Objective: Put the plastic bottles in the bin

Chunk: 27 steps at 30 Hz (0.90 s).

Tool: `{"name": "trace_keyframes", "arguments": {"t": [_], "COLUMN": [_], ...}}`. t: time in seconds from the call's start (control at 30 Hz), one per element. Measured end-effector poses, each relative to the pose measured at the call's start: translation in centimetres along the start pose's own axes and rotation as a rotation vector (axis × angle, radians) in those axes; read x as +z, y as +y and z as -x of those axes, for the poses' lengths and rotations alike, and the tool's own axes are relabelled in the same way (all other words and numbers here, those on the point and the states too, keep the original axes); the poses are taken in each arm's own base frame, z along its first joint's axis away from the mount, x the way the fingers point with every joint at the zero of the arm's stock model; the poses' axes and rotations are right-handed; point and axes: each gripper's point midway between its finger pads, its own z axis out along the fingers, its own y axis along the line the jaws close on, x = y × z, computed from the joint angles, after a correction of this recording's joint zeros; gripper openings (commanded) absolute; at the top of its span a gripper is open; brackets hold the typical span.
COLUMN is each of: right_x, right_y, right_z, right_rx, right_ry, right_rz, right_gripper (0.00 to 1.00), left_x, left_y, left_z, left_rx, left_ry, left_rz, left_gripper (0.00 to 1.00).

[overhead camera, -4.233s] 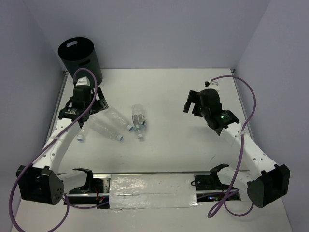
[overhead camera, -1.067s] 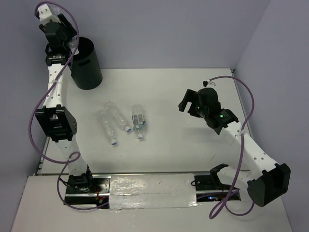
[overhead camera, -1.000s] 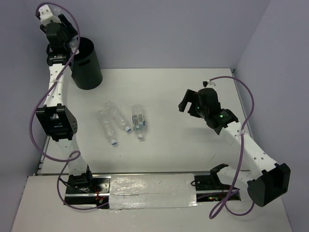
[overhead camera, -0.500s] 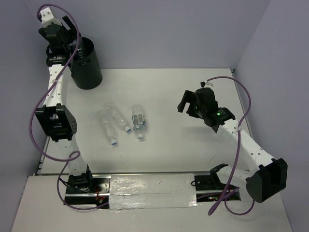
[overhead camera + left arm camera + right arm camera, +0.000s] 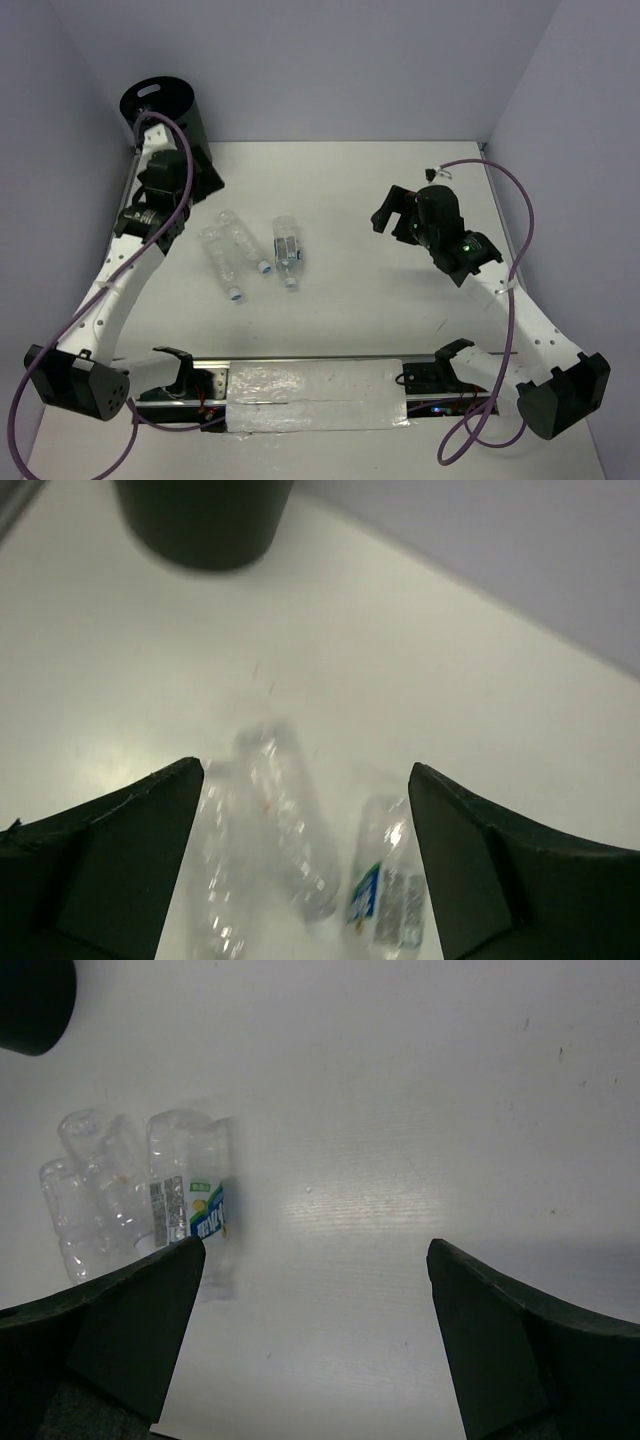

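Next, I close my left gripper on the body (image 5: 227, 273) (image 5: 221, 930) near the cap of the plastic bottle that is farthest from the labelled bottle.
Three clear plastic bottles lie side by side on the white table: a left one (image 5: 220, 262), a middle one (image 5: 245, 240) and one with a bluish label (image 5: 287, 250). The black bin (image 5: 158, 100) stands at the far left corner, its lower part hidden by my left arm. My left gripper (image 5: 200, 178) hovers open and empty just in front of the bin, behind the bottles. Its wrist view shows the bin (image 5: 205, 520) above and the bottles (image 5: 290, 820) blurred between the spread fingers (image 5: 110, 870). My right gripper (image 5: 385, 212) is open and empty, right of the labelled bottle (image 5: 190, 1200).
Walls close in the table on the left, back and right. A taped rail (image 5: 310, 385) with the arm bases runs along the near edge. Purple cables (image 5: 510, 190) loop off both arms.
My left gripper opened above the bin, then the arm swung down from over the bin to above the table in front of it. My right arm shifted slightly.
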Motion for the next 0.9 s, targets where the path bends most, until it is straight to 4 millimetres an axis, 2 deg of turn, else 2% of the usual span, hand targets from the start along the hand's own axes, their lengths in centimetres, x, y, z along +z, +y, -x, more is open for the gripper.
{"name": "trace_keyframes", "arguments": {"t": [0.17, 0.23, 0.33, 0.5, 0.63, 0.7, 0.83, 0.9], "right_x": [-0.3, -0.3, -0.2, -0.2, -0.1, -0.1, 0.0, 0.1], "right_y": [0.0, -0.2, -0.4, -0.5, -0.5, -0.5, -0.4, -0.4], "right_z": [0.0, -0.7, -1.6, -2.2, -2.3, -2.4, -2.7, -3.0], "right_rx": [0.004, 0.006, 0.013, 0.013, 0.011, 0.009, 0.007, 0.008], "right_ry": [-0.006, 0.008, 0.029, 0.046, 0.05, 0.053, 0.063, 0.067], "right_rz": [0.006, 0.004, 0.0, -0.004, -0.006, -0.009, -0.007, -0.007], "right_gripper": [1.0, 1.0, 1.0, 1.0, 1.0, 1.0, 1.0, 1.0], "left_x": [-0.2, -0.7, -1.4, -2.0, -1.1, -0.8, -0.1, 0.0], "left_y": [5.2, 6.7, 8.4, 9.6, 10.1, 10.5, 10.6, 10.6], "left_z": [-11.7, -15.5, -19.6, -23.6, -26.2, -27.5, -28.4, -28.3], "left_rx": [-0.039, -0.048, -0.069, -0.103, -0.108, -0.103, -0.121, -0.129], "left_ry": [0.269, 0.36, 0.453, 0.547, 0.603, 0.629, 0.636, 0.628], "left_rz": [0.156, 0.202, 0.243, 0.276, 0.302, 0.314, 0.335, 0.339], "left_gripper": [0.89, 0.91, 0.94, 0.95, 0.92, 0.85, 0.6, 0.57]}}
